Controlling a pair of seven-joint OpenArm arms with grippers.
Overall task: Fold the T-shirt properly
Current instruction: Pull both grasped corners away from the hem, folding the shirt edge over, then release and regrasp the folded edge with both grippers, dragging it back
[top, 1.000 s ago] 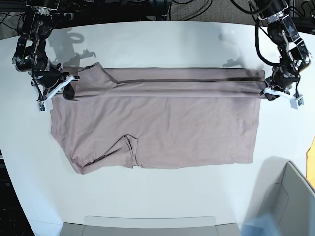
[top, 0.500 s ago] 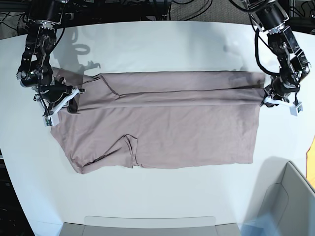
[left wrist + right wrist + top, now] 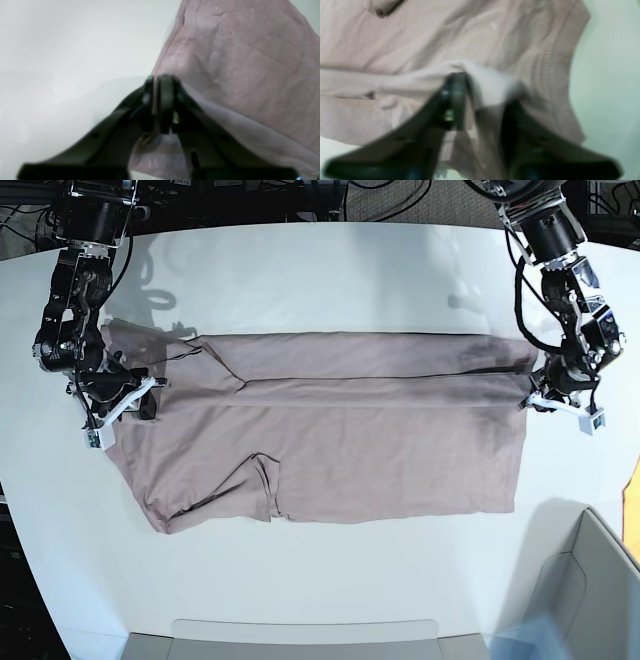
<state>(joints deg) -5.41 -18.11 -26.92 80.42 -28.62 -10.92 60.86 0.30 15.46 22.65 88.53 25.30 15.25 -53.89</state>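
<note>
My right gripper needs to open and pinch flatter cloth (image 3: 166,396) close by, because a bunched hump of the T-shirt sits between its fingers. Then both grippers will pull the T-shirt back.
The mauve-pink T-shirt (image 3: 350,440) lies flat across the white table (image 3: 320,270), its far part folded over along a long crease and one sleeve (image 3: 262,485) tucked near the front. My left gripper (image 3: 540,393) sits at the shirt's right edge. In the left wrist view, the left gripper (image 3: 157,85) has its fingertips nearly together with a thin strip of the T-shirt (image 3: 237,75) pinched between them. My right gripper (image 3: 125,395) is at the shirt's left end. In the right wrist view, the right gripper (image 3: 485,95) has its fingers apart, with a bunched hump of the T-shirt (image 3: 482,80) between them.
A grey bin (image 3: 590,580) stands at the front right corner. A flat grey tray edge (image 3: 300,635) runs along the front. Something yellow (image 3: 634,490) shows at the right border. Dark cables and arm bases crowd the far side of the table.
Both grippers came toward the front and down, and the lifted fold of the shirt moved with them. The right gripper's fingers spread apart.
</note>
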